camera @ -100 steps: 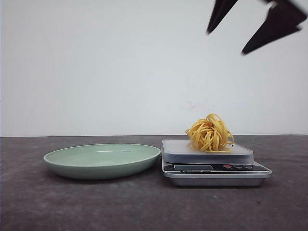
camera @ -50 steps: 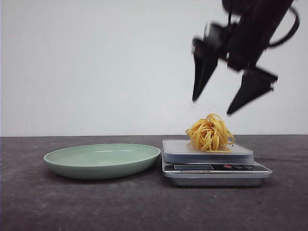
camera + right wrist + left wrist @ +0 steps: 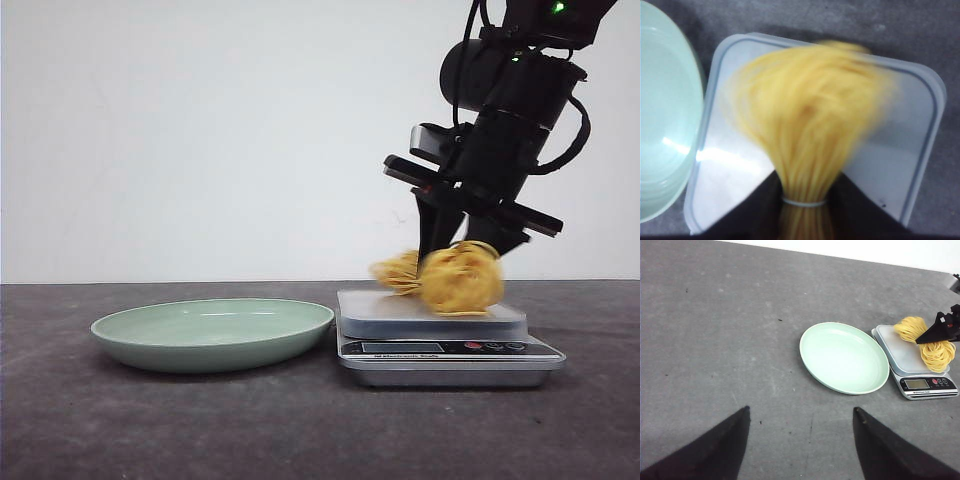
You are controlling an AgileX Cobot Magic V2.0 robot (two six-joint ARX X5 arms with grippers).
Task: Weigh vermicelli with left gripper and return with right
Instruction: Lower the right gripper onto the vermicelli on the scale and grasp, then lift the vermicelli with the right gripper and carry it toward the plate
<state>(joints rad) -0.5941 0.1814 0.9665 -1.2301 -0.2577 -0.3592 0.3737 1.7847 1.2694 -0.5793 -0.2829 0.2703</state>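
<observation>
Next, my right gripper lets go of the vermicelli in the middle of the empty pale green plate (image 3: 223, 316) beside the scale.
The vermicelli (image 3: 455, 278) is a yellow-orange nest on the platform of the kitchen scale (image 3: 440, 350), blurred by motion. My right gripper (image 3: 462, 250) has come down onto it from above. In the right wrist view the black fingers (image 3: 755, 210) pinch the strands (image 3: 805, 115) between them over the scale's platform (image 3: 900, 135). My left gripper (image 3: 800, 410) is open and empty, high over bare table, well away from the pale green plate (image 3: 842, 357) and the scale (image 3: 925, 385). It is out of the front view.
The pale green plate (image 3: 212, 335) lies empty on the dark table just left of the scale, their rims almost touching. A white wall stands behind the table.
My right gripper came down from the top right with its fingers spread, reached the vermicelli on the scale and shut on it. The nest is now squeezed and blurred.
</observation>
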